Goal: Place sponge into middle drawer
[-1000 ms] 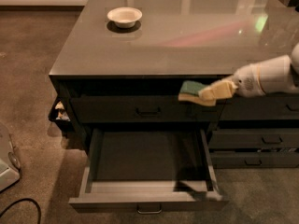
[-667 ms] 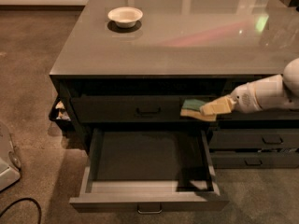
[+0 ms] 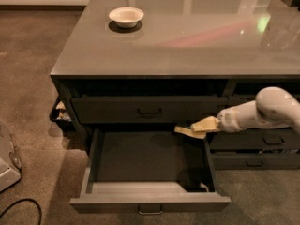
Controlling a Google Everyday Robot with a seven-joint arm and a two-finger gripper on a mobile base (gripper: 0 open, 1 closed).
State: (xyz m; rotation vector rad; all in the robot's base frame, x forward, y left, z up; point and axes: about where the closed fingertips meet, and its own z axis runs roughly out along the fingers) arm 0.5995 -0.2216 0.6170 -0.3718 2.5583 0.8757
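My gripper has the sponge. Next, I let go of it on the back half of the middle drawer's dark bottom [image 3: 166, 153], toward the side where my arm is.
The middle drawer [image 3: 145, 161] is pulled open below the counter, with its dark floor bare and a small metal pull [image 3: 150, 211] on its front. My gripper [image 3: 196, 127] reaches in from the right on a white arm and hangs just above the drawer's back right corner. It is shut on the sponge [image 3: 185, 131], whose pale yellow foam sticks out to the left of the fingers. The green top hardly shows.
A white bowl [image 3: 126, 16] stands at the back left of the grey counter top [image 3: 187, 46]. A closed drawer front with a black handle [image 3: 149, 110] is above the open drawer. Narrower drawers [image 3: 262, 142] are at the right. A black cable [image 3: 21, 209] lies on the floor at the left.
My gripper has come down with the sponge, from in front of the upper drawer front to just above the open drawer's back right corner.
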